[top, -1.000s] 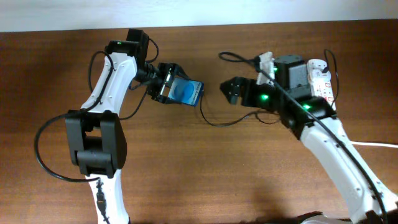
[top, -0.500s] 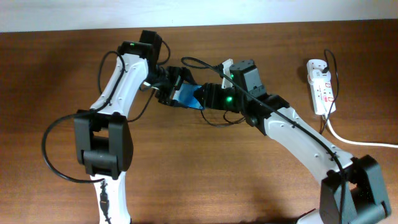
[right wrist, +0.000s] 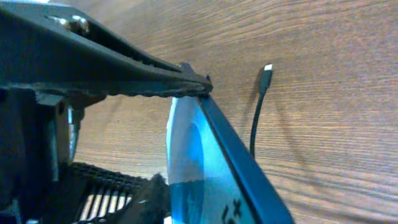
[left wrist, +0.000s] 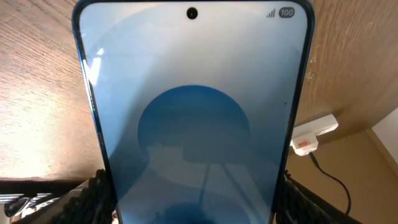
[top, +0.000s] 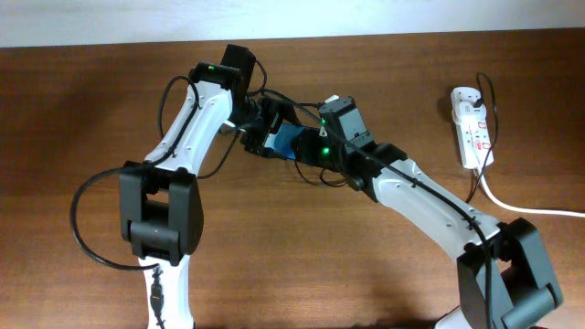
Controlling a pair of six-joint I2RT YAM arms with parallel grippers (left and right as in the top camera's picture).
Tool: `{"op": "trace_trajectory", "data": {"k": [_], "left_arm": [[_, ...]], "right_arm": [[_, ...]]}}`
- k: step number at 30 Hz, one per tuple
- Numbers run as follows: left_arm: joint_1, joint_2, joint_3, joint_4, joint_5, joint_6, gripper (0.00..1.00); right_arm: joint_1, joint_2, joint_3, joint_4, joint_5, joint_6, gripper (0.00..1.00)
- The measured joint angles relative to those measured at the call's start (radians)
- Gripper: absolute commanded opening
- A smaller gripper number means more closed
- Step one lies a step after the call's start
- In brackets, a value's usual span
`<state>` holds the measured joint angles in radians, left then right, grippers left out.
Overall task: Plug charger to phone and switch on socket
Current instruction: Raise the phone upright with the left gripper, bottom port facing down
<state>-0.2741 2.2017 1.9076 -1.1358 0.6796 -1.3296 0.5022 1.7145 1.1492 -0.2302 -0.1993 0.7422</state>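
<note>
Next, I lift the phone with my right gripper while my left gripper takes the phone's camera end (left wrist: 193,18), because my left gripper holds the phone's long edges far from that end.
The phone (top: 285,140), black-framed with a blue screen, hangs tilted above the table with my left gripper (top: 265,135) shut on its two long edges. It fills the left wrist view, where the phone (left wrist: 193,112) sits between the ribbed fingers (left wrist: 93,193). My right gripper (top: 303,152) is at the phone's other end. In the right wrist view one dark finger (right wrist: 149,196) lies against the phone's screen (right wrist: 186,155), and the other finger is hidden behind it. The charger's plug tip (right wrist: 267,68) lies loose on the wood beyond the phone. The socket (top: 473,128) sits at the far right.
The charger cable (top: 317,178) loops on the table under my right arm. A thick white cord (top: 530,210) runs from the socket off the right edge. In the left wrist view the socket (left wrist: 314,132) shows beyond the phone.
My right arm swung left from beside the socket to the phone, and its jaws narrowed. My left arm carried the phone a little right.
</note>
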Motion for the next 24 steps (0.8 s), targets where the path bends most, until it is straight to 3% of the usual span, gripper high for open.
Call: {"op": "trace_trajectory", "data": {"k": [4,12,15,17,19,22,24], "left_arm": [[-0.001,0.000,0.000,0.001,0.002,-0.002,0.00],[-0.002,0.000,0.008,-0.003,0.026,0.001,0.00],[0.006,0.000,0.008,0.006,0.027,0.073,0.00],[0.028,0.000,0.008,0.033,0.028,0.214,0.00],[0.054,0.000,0.008,0.093,0.074,0.439,0.00],[0.097,0.000,0.008,0.181,0.275,0.700,0.00],[0.132,0.000,0.008,0.267,0.444,0.792,0.00]], "right_arm": [[0.002,0.013,0.005,0.007,-0.003,0.013,0.04],[-0.006,0.029,0.004,-0.001,0.004,0.006,0.04],[-0.066,-0.006,0.004,-0.006,0.000,-0.013,0.04],[-0.134,-0.074,0.004,-0.005,-0.004,-0.014,0.04],[-0.173,-0.121,0.004,0.018,-0.039,-0.009,0.04],[-0.191,-0.183,0.004,0.067,-0.079,0.045,0.04],[-0.197,-0.209,0.005,0.151,-0.082,0.095,0.04]]}}
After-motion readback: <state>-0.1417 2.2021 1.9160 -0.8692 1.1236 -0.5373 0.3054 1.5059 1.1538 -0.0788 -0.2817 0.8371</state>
